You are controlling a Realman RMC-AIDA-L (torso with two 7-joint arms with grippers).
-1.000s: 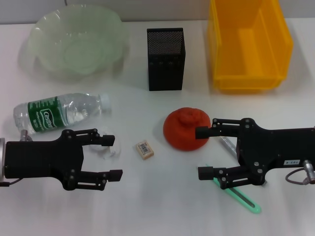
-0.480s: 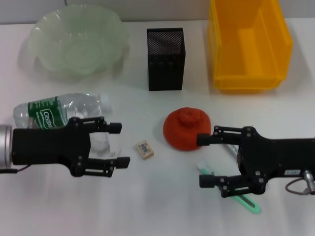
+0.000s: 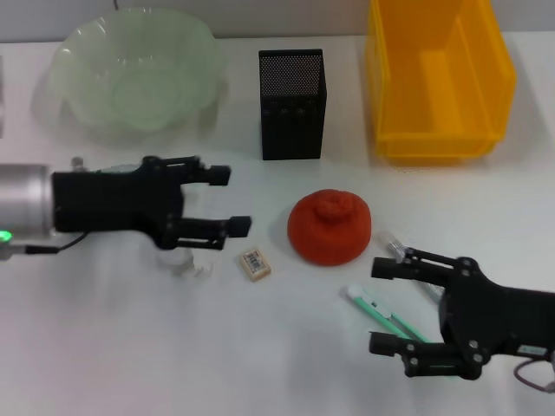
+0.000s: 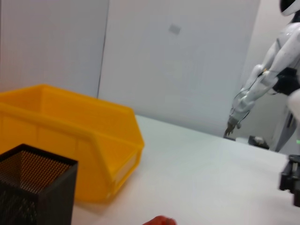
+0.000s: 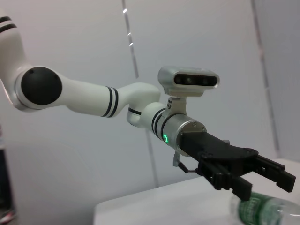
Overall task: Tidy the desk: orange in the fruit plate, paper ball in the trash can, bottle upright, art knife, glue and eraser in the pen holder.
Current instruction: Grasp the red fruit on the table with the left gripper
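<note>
The orange beside the eraser is next for my left gripper, which should go over to it and close on the orange's raised top (image 3: 333, 208) (image 4: 161, 220).
My left gripper (image 3: 234, 200) is open above the spot where the lying bottle was; in the head view the arm hides the bottle. The right wrist view shows the bottle (image 5: 263, 211) just under the left gripper (image 5: 255, 177). The white paper ball (image 3: 186, 263) peeks out below the left arm. The eraser (image 3: 255, 263) lies beside the orange (image 3: 330, 227). My right gripper (image 3: 376, 305) is open near the front edge, around the end of the green art knife (image 3: 384, 315). The glue (image 3: 395, 246) lies just beyond its upper finger.
The green fruit plate (image 3: 134, 69) stands at the back left, the black mesh pen holder (image 3: 292, 102) at the back centre, and the yellow bin (image 3: 438, 78) at the back right. The left wrist view shows the bin (image 4: 70, 140) and the holder (image 4: 33, 187).
My left arm has moved forward and to the right, over the bottle. My right arm has drawn back toward the front edge, uncovering the orange's side and more of the art knife.
</note>
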